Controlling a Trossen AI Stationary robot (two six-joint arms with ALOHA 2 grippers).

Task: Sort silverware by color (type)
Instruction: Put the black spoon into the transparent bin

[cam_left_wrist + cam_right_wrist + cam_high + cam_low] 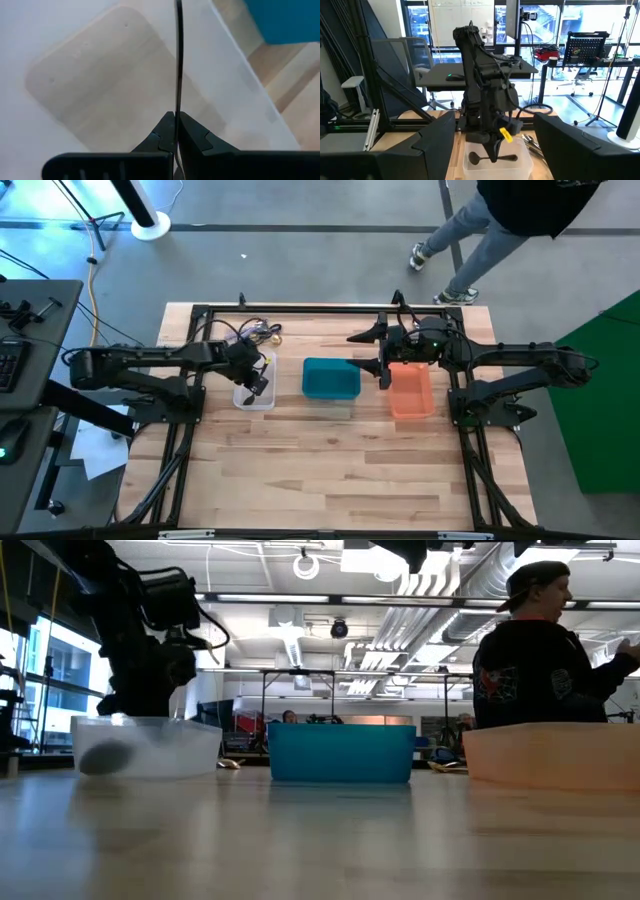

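Next, I let go of the dark utensil with my left gripper on the bottom of the clear bin (248, 391) (140, 87), toward the bin's near end.
My left gripper (258, 387) reaches down into the clear bin (254, 396) at the table's left and is shut on a thin dark piece of silverware (177, 60). The utensil's rounded end (474, 159) shows low inside the bin, and as a dark oval (105, 755) through the bin wall. More silverware (262, 332) lies in a loose pile on the table beyond the clear bin. My right gripper (360, 351) hangs open and level, high between the teal bin (330, 378) and the orange bin (410, 390), holding nothing. My left gripper pinches the dark utensil's thin handle (176, 117) between its two fingers, with the handle seen edge-on. The utensil runs on past the fingertips, level and crosswise to the fingers. The fingers come steeply from above into the clear bin. I cannot tell whether the utensil touches the bin floor.
The three bins stand in a row across the table's middle: clear, teal, orange. A person (540, 650) stands beyond the far right corner of the table. Bare wood (330, 470) stretches from the bins to the near edge.
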